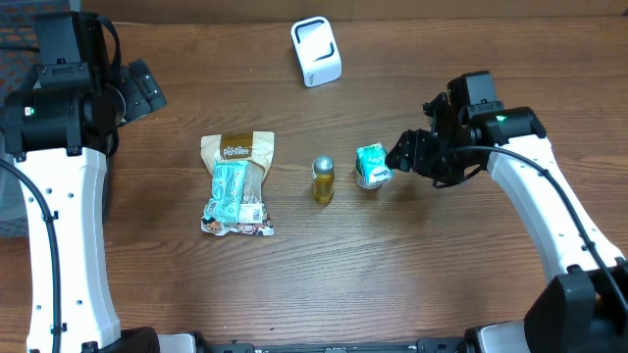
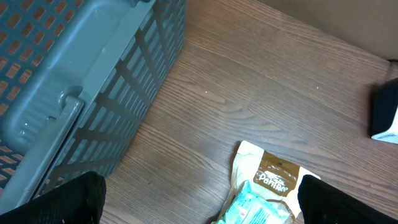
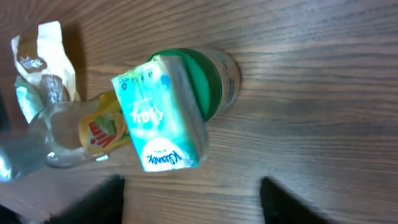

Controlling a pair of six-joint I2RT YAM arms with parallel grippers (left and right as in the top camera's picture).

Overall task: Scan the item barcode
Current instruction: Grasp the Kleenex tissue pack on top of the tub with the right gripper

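Next, I take the tissue pack's near end (image 3: pixel 165 155) with my right gripper and pull it clear of the tub before scanning, since the teal tissue pack rests on the lid of the green-topped tub.
A teal tissue pack lies right of centre, on top of a tub on the table; in the right wrist view the teal tissue pack rests on the lid of the green-topped tub (image 3: pixel 216 81). My right gripper (image 1: pixel 397 157) hovers just right of the tissue pack, jaws open (image 3: pixel 191 186), with only bare wood between them and the tissue pack just ahead. A small yellow bottle (image 1: pixel 323 178) with a silver cap stands left of the tissue pack. A PantRee snack bag (image 1: pixel 236 183) lies further left. The white scanner (image 1: pixel 316 51) sits at the back. My left gripper (image 1: pixel 147 93) is open (image 2: pixel 200 183), far left, well to the left of the snack bag.
A grey slatted basket (image 2: pixel 74 81) stands at the table's far left, close to my left arm. The scanner (image 2: pixel 385 115) shows at the right edge of the left wrist view. The yellow bottle (image 3: pixel 93 134) and the bag (image 3: pixel 37 56) lie left of the tissue pack in the right wrist view.
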